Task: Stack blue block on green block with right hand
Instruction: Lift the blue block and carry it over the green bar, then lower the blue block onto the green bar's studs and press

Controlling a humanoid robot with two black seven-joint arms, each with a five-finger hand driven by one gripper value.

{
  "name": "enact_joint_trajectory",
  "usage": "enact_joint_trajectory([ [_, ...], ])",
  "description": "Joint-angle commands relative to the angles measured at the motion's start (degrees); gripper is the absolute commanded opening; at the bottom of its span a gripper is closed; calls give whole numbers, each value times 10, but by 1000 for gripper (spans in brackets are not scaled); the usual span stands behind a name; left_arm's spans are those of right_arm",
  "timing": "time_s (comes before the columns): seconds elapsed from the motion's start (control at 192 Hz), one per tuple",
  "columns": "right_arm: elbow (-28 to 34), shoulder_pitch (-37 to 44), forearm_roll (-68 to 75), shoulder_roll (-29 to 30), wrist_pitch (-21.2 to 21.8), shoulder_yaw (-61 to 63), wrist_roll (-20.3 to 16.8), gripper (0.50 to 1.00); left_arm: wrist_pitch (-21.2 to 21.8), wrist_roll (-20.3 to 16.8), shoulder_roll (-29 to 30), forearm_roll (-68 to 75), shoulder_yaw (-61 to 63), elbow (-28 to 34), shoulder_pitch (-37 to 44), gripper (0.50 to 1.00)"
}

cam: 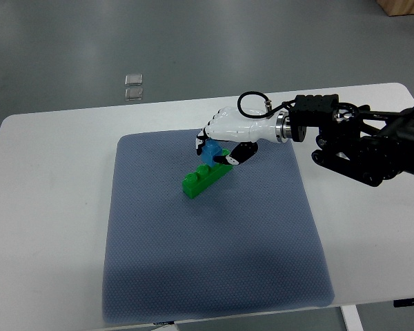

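My right gripper needs to let go of the blue block on the far half of the green block (216,161), beyond its bare studs.
A long green block (201,178) lies slanted on the blue-grey mat (214,255), near its upper middle. My right hand (219,146), white with black fingertips, reaches in from the right and is curled around a small blue block (210,152). The blue block sits at the green block's right half, one stud in from the right end; whether it rests on it or hovers just above I cannot tell. The hand hides the green block's right end. The left arm is not in view.
The mat lies on a white table (48,179). Two small clear squares (133,85) lie on the grey floor beyond the table's far edge. The black right forearm (359,141) spans the table's right side.
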Motion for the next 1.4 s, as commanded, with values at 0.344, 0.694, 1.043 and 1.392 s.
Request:
enact_joint_trajectory([
  [0.344,-12,-1,-8,8,1,-4,-5,552,0,0,0,0,0,0,0,1000],
  [0.694,-23,-2,-14,14,-7,-6,-7,552,0,0,0,0,0,1,0,1000],
  [1.043,-29,-5,-17,17,-7,-11,-8,549,0,0,0,0,0,0,0,1000],
  [1.392,-45,-6,-19,29,-21,-19,-8,549,0,0,0,0,0,0,0,1000],
])
